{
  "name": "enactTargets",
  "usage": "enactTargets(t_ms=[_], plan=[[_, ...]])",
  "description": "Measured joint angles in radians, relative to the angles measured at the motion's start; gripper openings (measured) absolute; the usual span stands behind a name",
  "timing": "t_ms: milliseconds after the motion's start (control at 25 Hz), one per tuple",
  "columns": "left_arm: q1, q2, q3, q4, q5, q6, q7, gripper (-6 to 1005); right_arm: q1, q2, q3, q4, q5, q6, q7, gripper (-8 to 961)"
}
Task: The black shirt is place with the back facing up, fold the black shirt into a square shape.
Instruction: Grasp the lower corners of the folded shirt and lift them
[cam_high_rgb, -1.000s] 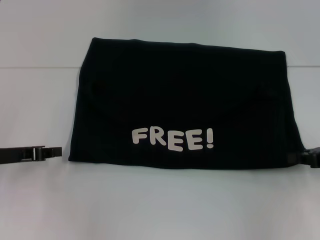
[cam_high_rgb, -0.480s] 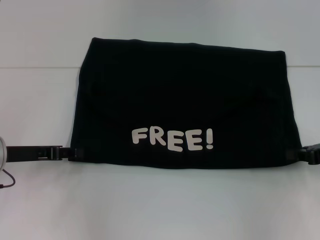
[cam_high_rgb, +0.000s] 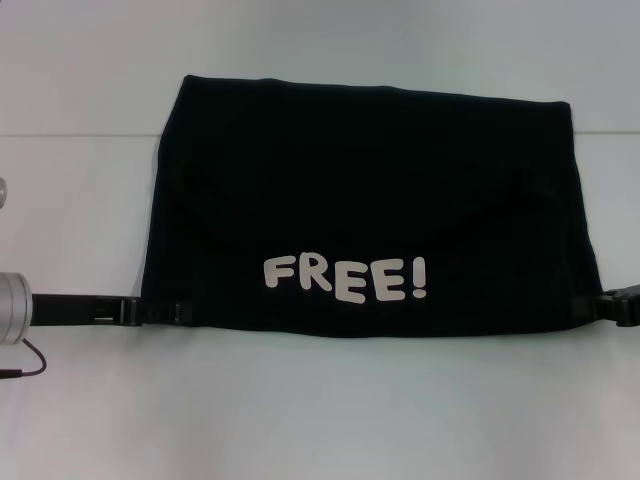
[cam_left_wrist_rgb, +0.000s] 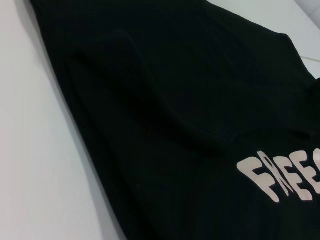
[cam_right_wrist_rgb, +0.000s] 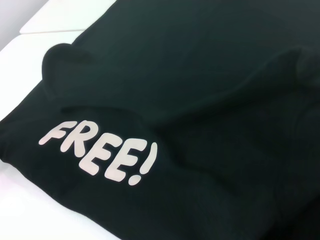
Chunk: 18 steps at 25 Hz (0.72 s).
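Observation:
The black shirt's far edge is past the table seam, so my left gripper should grab the shirt's near corner (cam_high_rgb: 153, 295) and pull the shirt closer before folding it.
The black shirt (cam_high_rgb: 370, 190) lies flat on the white table as a wide folded rectangle. Its off-white "FREE!" lettering (cam_high_rgb: 345, 278) faces up near the front edge. My left gripper (cam_high_rgb: 178, 312) lies low on the table and reaches in from the left, its tip over the shirt's near left corner. My right gripper (cam_high_rgb: 598, 308) comes in from the right edge and touches the near right corner. The left wrist view is filled with the shirt (cam_left_wrist_rgb: 175, 100) and part of the lettering (cam_left_wrist_rgb: 285, 180). In the right wrist view the shirt (cam_right_wrist_rgb: 210, 75) shows soft creases beside the lettering (cam_right_wrist_rgb: 100, 150).
The white table (cam_high_rgb: 320, 410) runs bare in front of the shirt and along both sides. A seam (cam_high_rgb: 80, 134) crosses the table at the back. The silver wrist (cam_high_rgb: 12, 308) of my left arm and a thin cable show at the left edge.
My left gripper has slid right across the table from just beside the shirt to its near left corner. The right gripper has edged a little inward. The shirt has not moved.

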Motion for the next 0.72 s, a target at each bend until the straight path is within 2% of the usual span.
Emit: enactTargets(t_ms=[280, 480, 600, 720], plan=[[-0.008, 0.005, 0.01, -0.025, 0.015, -0.045, 0.002, 786, 0.005, 0.0, 0.003, 0.0, 0.002, 0.008, -0.001, 12], [-0.011, 0.005, 0.01, -0.026, 0.028, -0.054, 0.0, 546, 0.006, 0.001, 0.003, 0.0, 0.002, 0.009, -0.001, 12], [-0.011, 0.006, 0.009, -0.026, 0.028, -0.056, 0.0, 335, 0.008, 0.001, 0.003, 0.0, 0.002, 0.009, -0.001, 12], [-0.013, 0.006, 0.01, -0.026, 0.028, -0.056, 0.0, 201, 0.01, 0.002, 0.003, 0.0, 0.002, 0.009, -0.001, 12]])
